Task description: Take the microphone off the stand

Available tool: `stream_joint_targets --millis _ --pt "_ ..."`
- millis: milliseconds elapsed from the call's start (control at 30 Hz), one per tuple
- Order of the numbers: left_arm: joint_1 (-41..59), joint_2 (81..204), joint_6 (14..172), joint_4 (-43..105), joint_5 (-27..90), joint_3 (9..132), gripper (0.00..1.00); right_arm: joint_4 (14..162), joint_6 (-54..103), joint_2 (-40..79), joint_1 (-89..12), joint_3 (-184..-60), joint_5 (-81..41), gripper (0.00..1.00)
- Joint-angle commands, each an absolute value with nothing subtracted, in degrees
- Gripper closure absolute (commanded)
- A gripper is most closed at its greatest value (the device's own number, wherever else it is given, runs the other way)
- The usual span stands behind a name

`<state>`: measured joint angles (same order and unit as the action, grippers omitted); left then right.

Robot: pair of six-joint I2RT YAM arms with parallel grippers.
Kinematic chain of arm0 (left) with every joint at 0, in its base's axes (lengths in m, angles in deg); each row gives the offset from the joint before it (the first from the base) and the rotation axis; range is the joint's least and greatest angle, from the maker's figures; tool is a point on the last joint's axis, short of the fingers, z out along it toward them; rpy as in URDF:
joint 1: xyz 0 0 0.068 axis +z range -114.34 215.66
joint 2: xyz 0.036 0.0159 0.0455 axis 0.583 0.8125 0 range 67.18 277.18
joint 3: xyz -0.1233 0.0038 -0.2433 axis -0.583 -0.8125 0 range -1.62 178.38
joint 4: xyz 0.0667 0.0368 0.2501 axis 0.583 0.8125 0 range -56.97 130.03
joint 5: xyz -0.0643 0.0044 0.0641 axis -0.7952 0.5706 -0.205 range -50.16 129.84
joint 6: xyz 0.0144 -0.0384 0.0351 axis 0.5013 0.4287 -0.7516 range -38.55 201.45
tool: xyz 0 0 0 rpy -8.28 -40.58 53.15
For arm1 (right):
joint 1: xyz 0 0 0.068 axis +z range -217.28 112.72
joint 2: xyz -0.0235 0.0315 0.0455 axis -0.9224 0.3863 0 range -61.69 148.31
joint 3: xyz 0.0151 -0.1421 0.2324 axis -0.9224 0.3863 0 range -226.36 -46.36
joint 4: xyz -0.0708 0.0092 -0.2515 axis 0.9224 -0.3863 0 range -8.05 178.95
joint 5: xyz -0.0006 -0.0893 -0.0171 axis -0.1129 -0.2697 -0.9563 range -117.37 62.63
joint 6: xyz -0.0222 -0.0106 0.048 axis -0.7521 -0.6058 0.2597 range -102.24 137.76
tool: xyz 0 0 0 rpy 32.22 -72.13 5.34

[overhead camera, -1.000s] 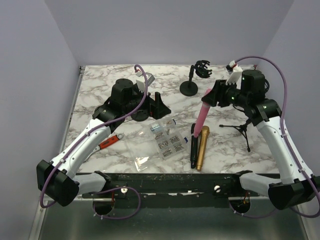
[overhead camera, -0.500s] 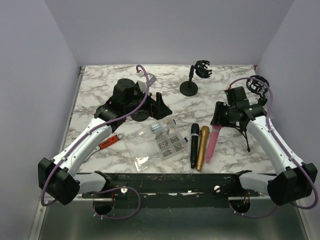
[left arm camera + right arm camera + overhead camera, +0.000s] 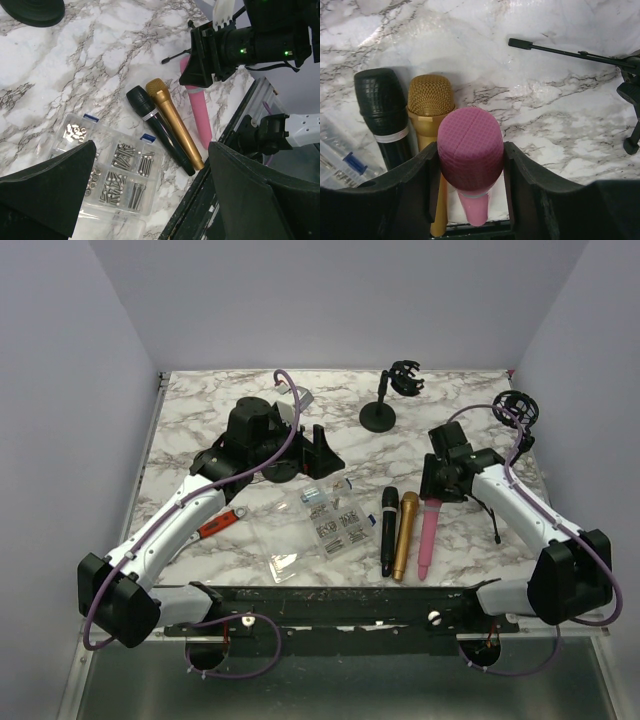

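Observation:
My right gripper has the pink microphone. I should lay it down flat with that gripper on the marble table (image 3: pixel 430 537), alongside the gold microphone.
The pink microphone (image 3: pixel 428 535) is tilted with its head raised off the table, handle toward the near edge, right of a gold microphone (image 3: pixel 403 535) and a black one (image 3: pixel 387 530). My right gripper (image 3: pixel 436 490) is shut on its mesh head (image 3: pixel 472 135), one finger on each side. It also shows in the left wrist view (image 3: pixel 199 112). The black tripod stand (image 3: pixel 492 502) stands just right of that gripper, its shock mount (image 3: pixel 516 408) empty. My left gripper (image 3: pixel 318 452) is open and empty over the screw box (image 3: pixel 107 172).
A second stand with a round base (image 3: pixel 378 412) stands at the back centre, its clip empty. The clear screw box (image 3: pixel 330 515), a small plastic bag (image 3: pixel 283 562) and a red-handled tool (image 3: pixel 218 523) lie front left. A tripod leg (image 3: pixel 560 50) reaches toward the microphones.
My right arm swung down and toward the near edge with the pink microphone, from raised and tilted to low beside the gold one, still tilted with its head held up. The left arm stayed put.

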<state>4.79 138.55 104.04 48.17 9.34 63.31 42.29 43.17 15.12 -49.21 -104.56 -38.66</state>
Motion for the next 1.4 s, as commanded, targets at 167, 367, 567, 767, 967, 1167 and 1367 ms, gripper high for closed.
stream_joint_targets --millis 167,367,567,767,967,1167,1367 --pt "4.45 137.45 104.91 46.95 7.76 64.37 0.01 54.48 48.17 17.35 -48.74 -97.50 -42.92 0.94" --pt "4.42 136.66 104.83 47.02 7.84 64.32 0.01 60.86 51.46 18.70 -48.79 -95.09 -43.67 0.92" --pt "4.38 136.49 104.83 47.05 7.77 64.38 0.01 62.12 51.71 20.03 -48.73 -94.63 -44.59 0.79" --pt "4.44 136.25 104.92 46.95 7.58 64.39 0.01 62.22 51.48 19.32 -48.76 -93.82 -43.63 0.63" --pt "4.42 136.51 105.09 46.88 7.38 64.36 0.01 61.75 50.58 17.34 -48.73 -93.61 -42.83 0.48" --pt "4.29 136.76 105.09 46.87 7.38 64.26 0.01 61.00 49.84 15.49 -48.75 -93.52 -42.43 0.36" --pt "4.20 137.05 105.18 46.85 7.27 64.29 0.01 59.61 49.26 12.76 -48.73 -94.08 -42.02 0.29"
